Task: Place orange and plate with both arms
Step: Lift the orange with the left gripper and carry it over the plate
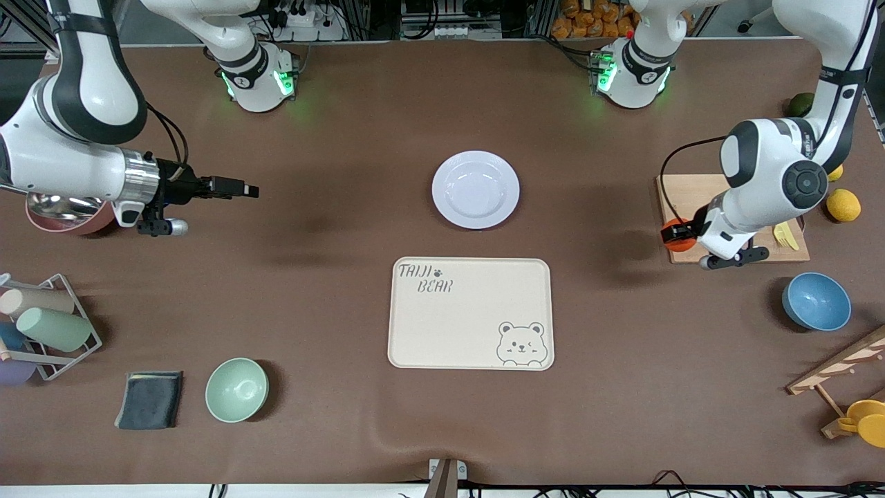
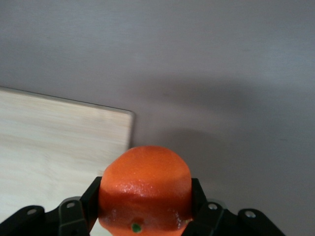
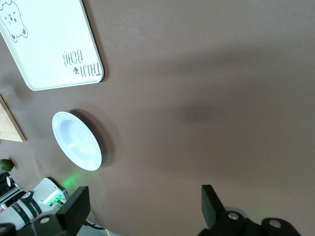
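Observation:
The robot's left gripper should release the orange near the middle of the pale lavender-white plate (image 1: 468,194).
The orange (image 1: 676,235) is a small, bright red-orange fruit at the corner of the wooden board (image 1: 684,194), toward the left arm's end of the table. My left gripper (image 1: 674,236) is shut on it. In the left wrist view the orange (image 2: 145,184) fills the gap between the black fingers (image 2: 91,199). The pale lavender-white plate (image 1: 476,189) lies bare in the table's middle and also shows as the plate (image 3: 76,141) in the right wrist view. My right gripper (image 1: 242,188) hovers open and holds nothing over the right arm's end of the table.
A cream bear-print tray (image 1: 470,312) lies nearer the camera than the plate. A blue bowl (image 1: 816,301), lemon (image 1: 843,205) and dark green fruit (image 1: 800,104) sit round the board. A green bowl (image 1: 236,389), grey cloth (image 1: 149,399) and cup rack (image 1: 48,325) stand at the right arm's end.

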Action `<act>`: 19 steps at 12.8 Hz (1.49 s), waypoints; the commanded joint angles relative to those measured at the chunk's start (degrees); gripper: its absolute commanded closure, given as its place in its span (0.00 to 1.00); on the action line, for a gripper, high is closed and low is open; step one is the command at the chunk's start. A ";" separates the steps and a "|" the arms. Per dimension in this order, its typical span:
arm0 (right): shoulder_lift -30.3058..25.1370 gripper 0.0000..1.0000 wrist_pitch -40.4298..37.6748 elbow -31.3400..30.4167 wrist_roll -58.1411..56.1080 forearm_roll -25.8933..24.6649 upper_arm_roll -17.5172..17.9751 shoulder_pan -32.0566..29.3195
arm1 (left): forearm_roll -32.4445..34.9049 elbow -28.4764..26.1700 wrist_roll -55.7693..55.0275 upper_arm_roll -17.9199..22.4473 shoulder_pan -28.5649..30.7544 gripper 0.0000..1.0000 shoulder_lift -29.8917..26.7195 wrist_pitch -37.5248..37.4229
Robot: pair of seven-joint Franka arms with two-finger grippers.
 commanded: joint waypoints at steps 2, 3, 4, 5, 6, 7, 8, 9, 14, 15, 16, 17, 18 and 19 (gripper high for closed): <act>-1.66 0.00 2.86 -4.32 -0.63 5.98 0.03 1.89 | -1.23 2.31 -12.83 -9.51 0.51 1.00 -2.08 -4.00; -1.40 0.00 4.09 -4.94 -0.72 6.34 0.03 3.45 | -1.23 2.57 -17.93 -12.50 0.42 1.00 -1.99 -4.00; -1.22 0.00 5.14 -5.64 -0.73 7.04 0.03 3.91 | -1.23 2.66 -22.42 -15.48 0.24 1.00 -1.64 -4.00; -0.96 0.00 5.59 -6.26 -0.81 7.57 0.11 3.91 | -1.23 3.27 -26.38 -18.04 0.07 1.00 -1.20 -4.00; -0.78 0.00 6.03 -6.61 -1.77 8.62 0.11 4.00 | -1.23 3.45 -30.33 -20.15 -0.19 1.00 -0.76 -4.00; -0.60 0.00 6.38 -7.92 -4.30 10.55 0.03 3.82 | -1.23 3.80 -33.85 -22.61 -0.37 1.00 -0.32 -4.00; -0.43 0.00 6.47 -9.41 -8.42 13.52 0.03 3.39 | -1.23 3.98 -37.45 -24.46 -0.72 1.00 0.38 -3.92; 0.44 0.00 6.38 -10.21 -11.94 15.56 -0.06 2.69 | -1.23 3.98 -41.06 -26.13 -1.33 1.00 0.82 -3.92; 2.03 0.00 7.17 -12.49 -16.00 20.65 0.03 3.12 | -1.59 4.77 -58.02 -27.12 -11.34 1.00 5.91 0.29; 3.34 0.00 7.35 -12.59 -18.46 21.89 0.03 2.94 | -1.50 5.12 -61.28 -27.12 -13.45 1.00 7.49 1.52; 4.22 0.00 7.35 -12.50 -19.61 22.77 0.03 2.77 | -1.24 5.30 -64.44 -27.12 -15.38 1.00 8.89 2.66; 4.58 0.00 7.44 -12.50 -19.97 23.22 0.03 2.85 | -1.06 5.39 -66.73 -27.12 -16.97 1.00 9.95 3.89; 4.67 0.00 7.53 -12.59 -20.06 23.66 0.03 3.03 | -0.97 5.30 -68.58 -27.03 -18.72 1.00 11.27 5.47; 4.93 0.00 7.61 -12.59 -20.06 23.75 0.03 3.21 | -0.80 5.21 -69.82 -26.85 -20.05 1.00 12.76 6.88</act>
